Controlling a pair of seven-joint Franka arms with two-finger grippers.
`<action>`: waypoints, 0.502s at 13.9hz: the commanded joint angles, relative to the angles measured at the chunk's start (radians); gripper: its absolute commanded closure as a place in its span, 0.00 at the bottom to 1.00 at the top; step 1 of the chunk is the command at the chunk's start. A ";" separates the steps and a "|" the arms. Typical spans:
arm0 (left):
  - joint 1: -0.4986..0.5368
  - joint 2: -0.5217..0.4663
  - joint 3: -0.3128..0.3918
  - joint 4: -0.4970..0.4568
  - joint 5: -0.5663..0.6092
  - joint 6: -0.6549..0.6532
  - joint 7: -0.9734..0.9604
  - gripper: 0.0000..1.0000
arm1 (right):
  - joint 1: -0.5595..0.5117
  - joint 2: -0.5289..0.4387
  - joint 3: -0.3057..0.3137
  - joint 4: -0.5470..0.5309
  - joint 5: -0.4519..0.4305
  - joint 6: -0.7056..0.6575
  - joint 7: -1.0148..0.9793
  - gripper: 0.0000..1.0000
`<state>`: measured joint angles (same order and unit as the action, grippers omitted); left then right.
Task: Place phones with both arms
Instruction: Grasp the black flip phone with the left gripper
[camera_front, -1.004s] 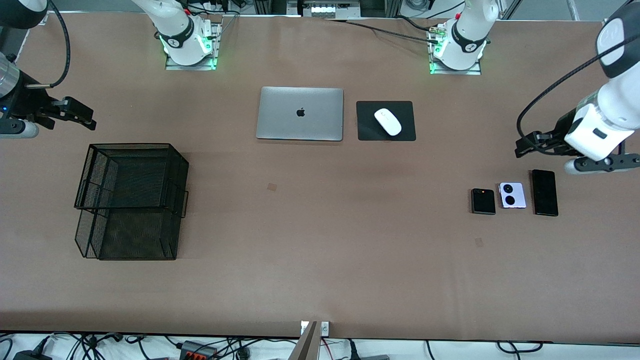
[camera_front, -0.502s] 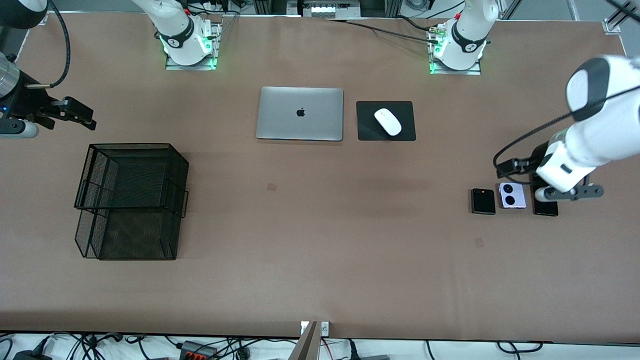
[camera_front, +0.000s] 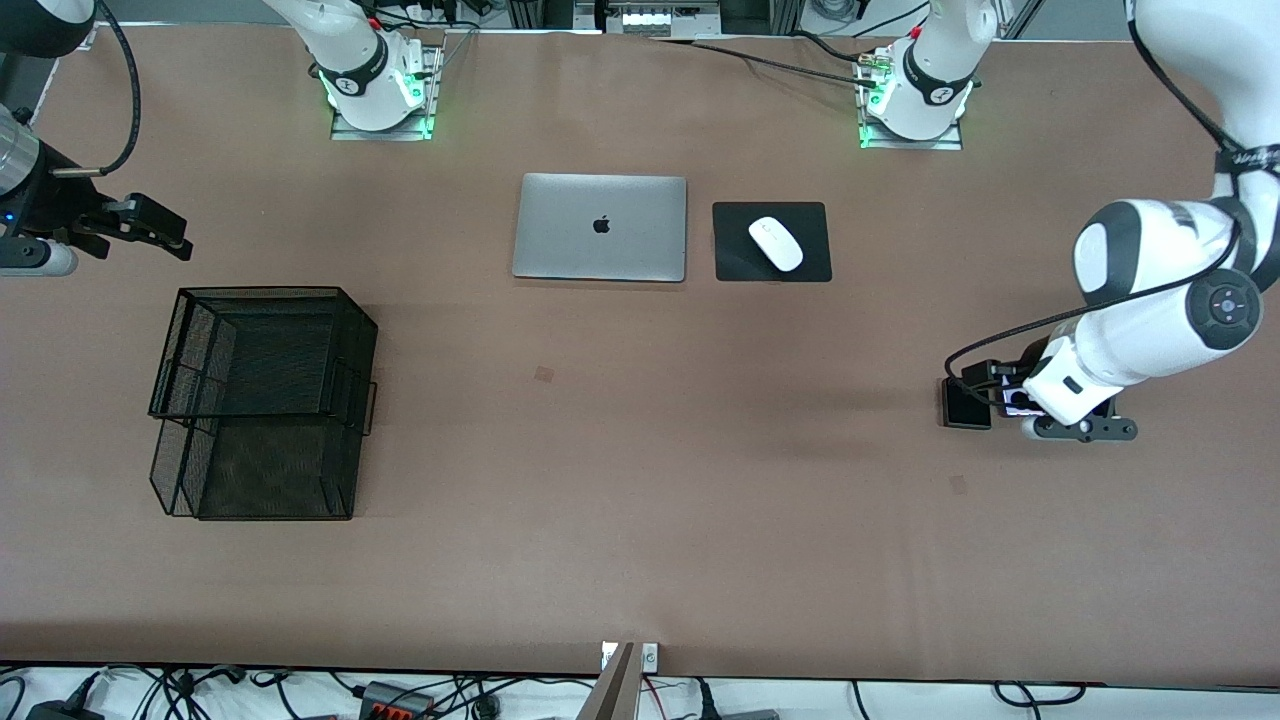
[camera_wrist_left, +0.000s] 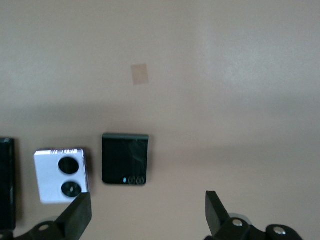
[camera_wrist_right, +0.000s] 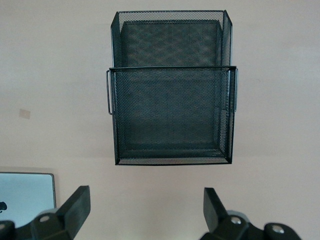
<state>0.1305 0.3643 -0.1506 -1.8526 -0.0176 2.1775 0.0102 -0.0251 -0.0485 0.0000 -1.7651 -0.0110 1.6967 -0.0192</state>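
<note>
Next, the robot's left gripper should move to the small black phone beside the lilac-white phone and close on the small black phone's opposite sides (camera_front: 967, 406) (camera_wrist_left: 125, 160).
Three phones lie in a row at the left arm's end of the table. In the left wrist view I see the small squarish black phone (camera_wrist_left: 125, 159), the lilac-white phone with two black circles (camera_wrist_left: 61, 175) and an edge of the long black slab (camera_wrist_left: 6, 182). My left gripper (camera_wrist_left: 147, 215) is open and empty, low over them, its fingertips (camera_wrist_left: 80, 214) by the lilac-white phone. In the front view the left gripper (camera_front: 975, 385) covers most of the lilac-white phone (camera_front: 1010, 402). The slab is hidden there and the small black phone (camera_front: 965, 408) shows. My right gripper (camera_front: 150, 228) waits open.
A black two-tier mesh tray (camera_front: 260, 400) stands at the right arm's end, also seen in the right wrist view (camera_wrist_right: 172, 87) ahead of the right gripper (camera_wrist_right: 145, 207). A silver laptop (camera_front: 600, 227) and a white mouse (camera_front: 776, 242) on a black pad (camera_front: 735, 260) lie mid-table.
My left arm has swung down and toward the front camera, from beside the long slab to over the phones, now covering the slab and most of the lilac-white phone. The right arm has not moved.
</note>
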 joint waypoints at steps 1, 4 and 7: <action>0.009 -0.018 -0.001 -0.098 0.005 0.138 0.037 0.00 | -0.007 -0.027 0.003 -0.019 0.014 -0.003 -0.001 0.00; 0.009 0.018 0.005 -0.141 0.015 0.238 0.107 0.00 | -0.009 -0.027 0.003 -0.017 0.014 -0.003 -0.001 0.00; 0.034 0.064 0.009 -0.149 0.015 0.292 0.160 0.00 | -0.009 -0.024 0.003 -0.017 0.014 -0.003 -0.001 0.00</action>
<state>0.1402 0.4066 -0.1388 -1.9918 -0.0166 2.4279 0.1275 -0.0256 -0.0486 -0.0002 -1.7652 -0.0110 1.6966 -0.0192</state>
